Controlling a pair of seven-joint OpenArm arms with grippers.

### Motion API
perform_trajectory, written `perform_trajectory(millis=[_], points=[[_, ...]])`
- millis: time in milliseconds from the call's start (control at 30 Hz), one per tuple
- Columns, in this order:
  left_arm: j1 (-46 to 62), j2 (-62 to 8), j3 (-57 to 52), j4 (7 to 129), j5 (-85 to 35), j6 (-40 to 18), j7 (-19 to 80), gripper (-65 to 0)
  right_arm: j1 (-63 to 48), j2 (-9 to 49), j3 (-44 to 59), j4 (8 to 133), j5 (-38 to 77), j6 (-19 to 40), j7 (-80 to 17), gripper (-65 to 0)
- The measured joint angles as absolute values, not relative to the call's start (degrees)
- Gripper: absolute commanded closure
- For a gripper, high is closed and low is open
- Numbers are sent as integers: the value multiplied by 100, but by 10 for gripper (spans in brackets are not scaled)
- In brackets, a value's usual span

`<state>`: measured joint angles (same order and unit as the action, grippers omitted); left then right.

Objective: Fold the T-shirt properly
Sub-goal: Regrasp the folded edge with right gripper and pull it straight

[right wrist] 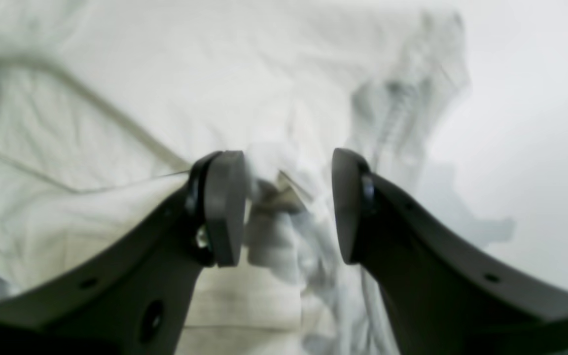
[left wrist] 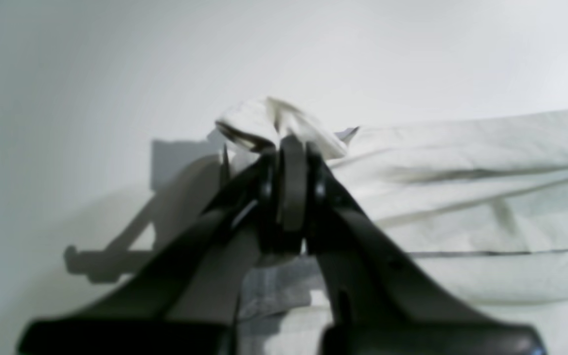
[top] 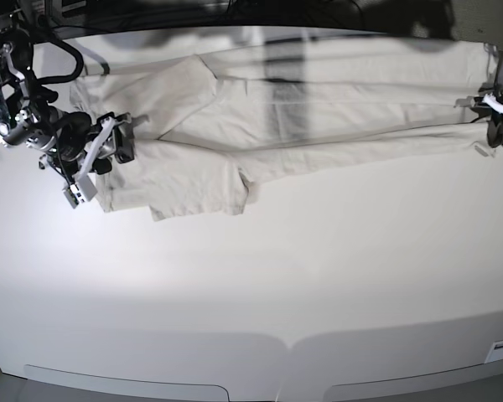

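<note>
The sleeve flap sticks past the T-shirt's front edge; my right gripper needs to pull the sleeve flap by its inner folded edge back in line.
The T-shirt [top: 318, 117] lies pale and wrinkled across the far part of the white table [top: 277, 276], pulled long from left to right, with a sleeve flap toward the front left. At the cloth's right end my left gripper [top: 495, 126] is shut on it. In the left wrist view its jaws [left wrist: 291, 148] pinch a small bunch of T-shirt [left wrist: 461, 172] fabric. My right gripper [top: 121, 138] is at the cloth's left end. In the right wrist view it [right wrist: 289, 197] stands open, with blurred, crumpled T-shirt [right wrist: 165, 74] fabric in the gap and below it.
Dark equipment and shadow [top: 318, 12] run along the table's back edge. The right arm's cables [top: 59, 50] loop at the far left corner. The table's front edge [top: 285, 377] curves along the bottom of the base view.
</note>
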<state>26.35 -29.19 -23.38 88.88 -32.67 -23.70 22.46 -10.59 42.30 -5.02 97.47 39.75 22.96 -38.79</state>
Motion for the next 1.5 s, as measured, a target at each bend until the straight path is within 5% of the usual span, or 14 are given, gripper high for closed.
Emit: perform_trajectory(millis=[567,733,933,1500], points=[[2556,-2237,-2344,8888,-2875,-2615,2097,0,762,4897,-4121,9745,2014,1835,-3774,-287],[2556,-2239,-2344,8888,-2875,-2615,2097,0,799,5015,-4287,9734,1828,1669,-3771,-277],[2556,-2239,-2344,8888,-2877,-2615,2097,0,808,5030,-4287,9727,1835,1533,-3769,0],[2637,-2237,-2620,9533,-2893,-2615,2322,0,558,5854,-4239,11408,1341,-89,-4709,0]])
